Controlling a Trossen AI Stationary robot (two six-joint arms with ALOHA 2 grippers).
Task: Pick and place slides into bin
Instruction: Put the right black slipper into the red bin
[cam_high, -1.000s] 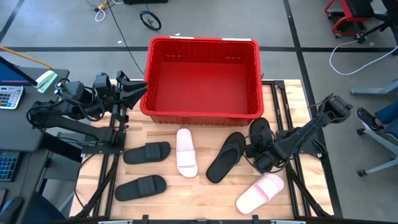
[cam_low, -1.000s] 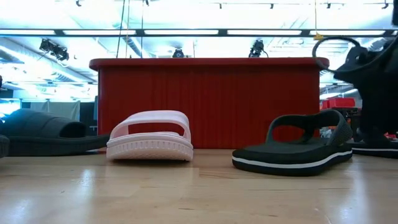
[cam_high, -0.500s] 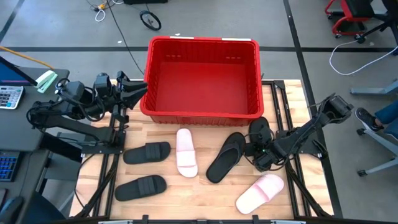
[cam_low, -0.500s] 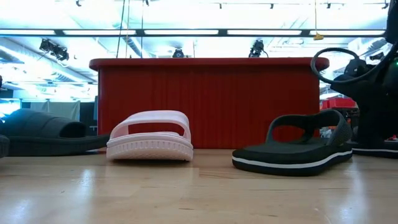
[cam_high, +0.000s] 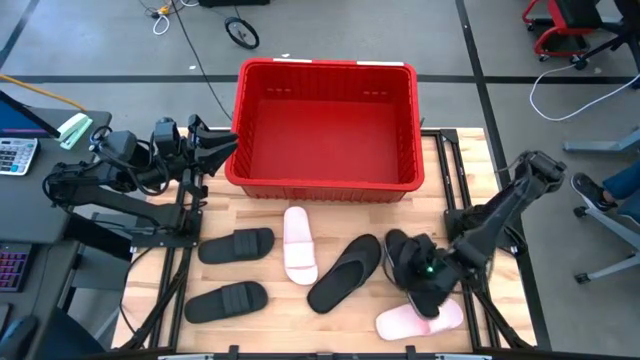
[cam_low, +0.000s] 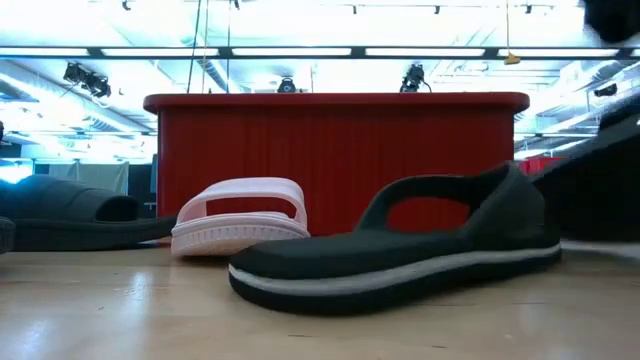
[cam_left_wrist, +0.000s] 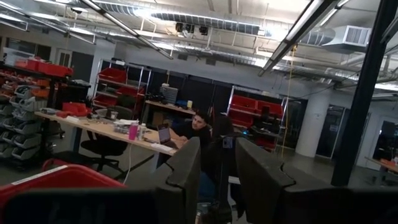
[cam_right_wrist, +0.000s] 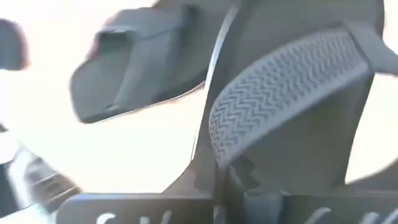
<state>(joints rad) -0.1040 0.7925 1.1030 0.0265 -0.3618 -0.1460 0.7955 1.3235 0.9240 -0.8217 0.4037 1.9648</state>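
I should release the black flip-flop from my right gripper near the middle of the red bin's bottom (cam_high: 303, 138), a little toward the side of my left gripper.
The red bin (cam_high: 327, 75) stands at the table's far middle. My right gripper (cam_high: 427, 270) is down at the near right, shut on a black flip-flop (cam_high: 403, 258). That flip-flop partly covers a pale pink slide (cam_high: 415, 321). A second black flip-flop (cam_high: 345, 272) (cam_low: 400, 250) lies flat on its sole just to its left. Another pale slide (cam_high: 299, 245) (cam_low: 240, 225) and two black slides (cam_high: 236, 245) (cam_high: 227, 301) rest on the table's left half. My left gripper (cam_left_wrist: 217, 171) hangs open beside the bin's left wall, holding nothing. My right gripper has the flip-flop's ribbed strap (cam_right_wrist: 280, 93) between its two fingers. The arm reaches in from the table's right side, slanting down. Whether the sole is clear of the table, I cannot tell.
The bin's front wall (cam_high: 320, 185) stands just beyond the shoes. Bare wood (cam_high: 330, 325) shows along the near edge in the middle. Beyond the table lie cables, and chairs stand to the right. A person sits far back in the left wrist view.
My right gripper has shut on the black flip-flop and gone toward the table's near edge, drawing it away from the bin and over the pale pink slide. The other black flip-flop has slid toward the near left and turned.
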